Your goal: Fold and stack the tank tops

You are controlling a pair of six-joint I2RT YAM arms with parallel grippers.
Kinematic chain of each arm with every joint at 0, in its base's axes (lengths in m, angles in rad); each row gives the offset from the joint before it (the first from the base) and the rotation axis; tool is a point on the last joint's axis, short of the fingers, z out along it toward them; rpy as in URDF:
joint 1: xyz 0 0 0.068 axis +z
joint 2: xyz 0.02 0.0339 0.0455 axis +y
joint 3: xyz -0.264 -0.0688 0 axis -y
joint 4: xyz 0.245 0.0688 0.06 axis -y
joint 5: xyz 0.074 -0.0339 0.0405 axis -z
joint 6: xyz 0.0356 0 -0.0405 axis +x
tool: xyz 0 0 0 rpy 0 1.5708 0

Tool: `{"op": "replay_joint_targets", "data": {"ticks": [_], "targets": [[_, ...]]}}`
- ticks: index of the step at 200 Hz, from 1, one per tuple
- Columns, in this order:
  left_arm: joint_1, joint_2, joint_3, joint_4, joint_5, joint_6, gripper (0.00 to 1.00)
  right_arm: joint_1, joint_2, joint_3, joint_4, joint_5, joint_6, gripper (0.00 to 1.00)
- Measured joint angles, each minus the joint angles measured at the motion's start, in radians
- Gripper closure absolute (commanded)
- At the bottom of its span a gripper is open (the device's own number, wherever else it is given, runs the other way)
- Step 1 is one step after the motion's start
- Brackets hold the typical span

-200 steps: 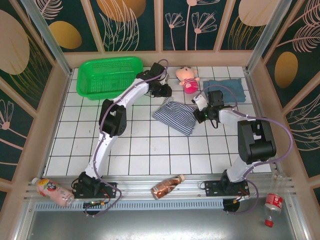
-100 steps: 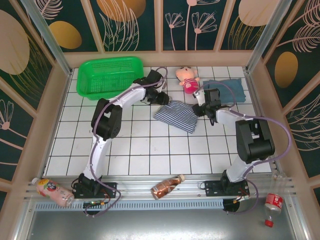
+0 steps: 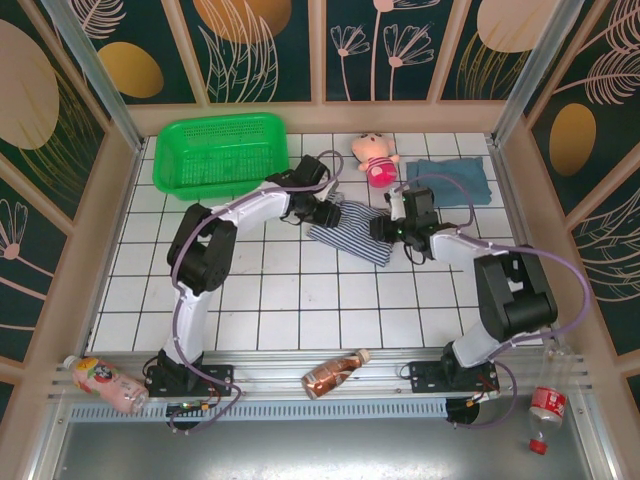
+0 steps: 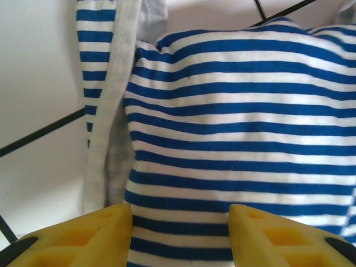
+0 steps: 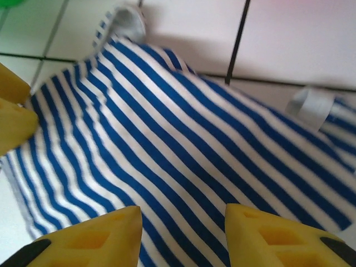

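Observation:
The fingers of my right gripper are over flat stripes, in from the edge of the striped tank top, so next I turn them and pinch that edge [image 3: 386, 254] before I lift.
The striped tank top [image 3: 352, 234] lies folded on the white tiles mid-table, its stripes flat under both wrist cameras [image 4: 233, 122] [image 5: 183, 150]. My left gripper [image 3: 333, 212] sits at its left edge and is open, yellow fingers [image 4: 83, 239] apart over the cloth. Open too, my right gripper [image 3: 386, 229] hovers at the top's right edge, its fingers [image 5: 272, 236] astride the stripes without pinching them. The teal-blue tank top [image 3: 450, 182] lies folded at the back right, apart from both grippers.
A green basket [image 3: 220, 150] stands at the back left. Between the two tops at the back sits a pink doll [image 3: 375, 158]. Bottles lie along the near rail [image 3: 100, 381] [image 3: 335, 372] [image 3: 545, 406]. Wooden walls enclose the table.
Both grippers opened and let go of the striped top, which has settled flat on the tiles. The left gripper moved nearer; the right gripper shifted slightly left.

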Motion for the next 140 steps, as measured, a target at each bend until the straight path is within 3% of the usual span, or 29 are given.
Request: {"op": "replay_joint_targets", "data": {"ticks": [61,116,140], "targets": [[-0.001,0.085,0.025,0.029,-0.145,0.035,0.50,-0.007,0.103,0.045,-0.007,0.016,0.050,0.48],[0.000,0.090,0.017,0.056,-0.206,0.011,0.50,-0.045,-0.069,0.003,-0.063,0.053,0.267,0.39],[0.000,0.079,-0.009,0.086,-0.197,0.003,0.50,-0.056,-0.047,-0.005,-0.068,0.050,0.354,0.33]]}}
